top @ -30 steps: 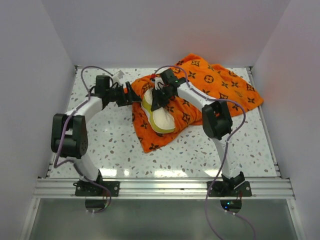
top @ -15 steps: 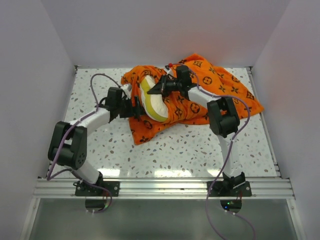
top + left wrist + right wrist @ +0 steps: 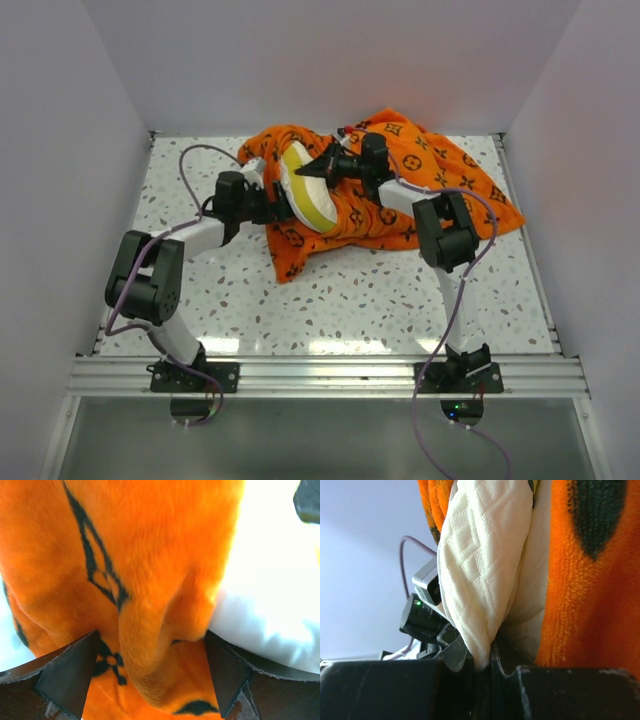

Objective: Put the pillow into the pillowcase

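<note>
I should close my left gripper's fingers on the fold of the orange pillowcase (image 3: 278, 202) (image 3: 150, 675), beside the cream pillow.
The orange pillowcase (image 3: 400, 190) lies bunched at the back middle of the table. The cream pillow (image 3: 303, 190), with its yellow band, stands tilted on edge at the case's left end, with orange fabric draped over its top and left. My right gripper (image 3: 320, 170) is shut on the pillow's edge; in the right wrist view its jaws (image 3: 482, 665) pinch the quilted cream fabric (image 3: 485, 555), with the pillowcase (image 3: 585, 605) beside it. My left gripper (image 3: 268, 205) is just left of the pillow. In the left wrist view it (image 3: 150, 675) stands wide open with a fold of the pillowcase (image 3: 150, 555) between the fingers, and the pillow (image 3: 270, 605) shows at right.
The speckled table (image 3: 400, 290) is walled by white panels on the left, back and right. Purple cables loop off both arms. A metal rail (image 3: 320, 375) runs along the near edge.
The right gripper has carried the pillow up and toward the back. The pillowcase has bunched up backward around it. The left gripper has moved right and stayed at the case's left edge.
</note>
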Robot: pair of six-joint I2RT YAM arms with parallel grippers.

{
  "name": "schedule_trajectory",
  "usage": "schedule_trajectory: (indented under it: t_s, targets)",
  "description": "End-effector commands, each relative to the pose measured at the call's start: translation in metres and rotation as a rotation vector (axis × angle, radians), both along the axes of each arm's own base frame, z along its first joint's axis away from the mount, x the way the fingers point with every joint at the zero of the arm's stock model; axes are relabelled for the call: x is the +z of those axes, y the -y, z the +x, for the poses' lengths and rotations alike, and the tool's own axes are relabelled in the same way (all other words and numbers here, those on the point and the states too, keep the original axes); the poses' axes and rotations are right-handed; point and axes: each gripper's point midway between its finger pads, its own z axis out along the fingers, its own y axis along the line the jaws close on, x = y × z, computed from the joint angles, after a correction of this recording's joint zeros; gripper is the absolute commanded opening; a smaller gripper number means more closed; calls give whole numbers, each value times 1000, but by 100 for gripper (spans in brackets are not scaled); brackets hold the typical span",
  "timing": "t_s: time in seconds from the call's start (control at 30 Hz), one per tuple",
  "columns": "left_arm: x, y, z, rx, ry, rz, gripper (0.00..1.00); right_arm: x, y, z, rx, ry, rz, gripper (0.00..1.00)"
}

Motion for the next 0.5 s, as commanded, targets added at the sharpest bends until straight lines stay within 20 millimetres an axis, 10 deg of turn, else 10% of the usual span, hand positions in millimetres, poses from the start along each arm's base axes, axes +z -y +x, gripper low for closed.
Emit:
schedule_trajectory:
  t_s: [0.0,0.47]
  targets:
    - [51,5,-5,-59,127,-129,89,47,-10,-17,62,60,120,0]
    - [72,-13,17,-17,217,-110,94,65,-7,-27,92,65,175,0]
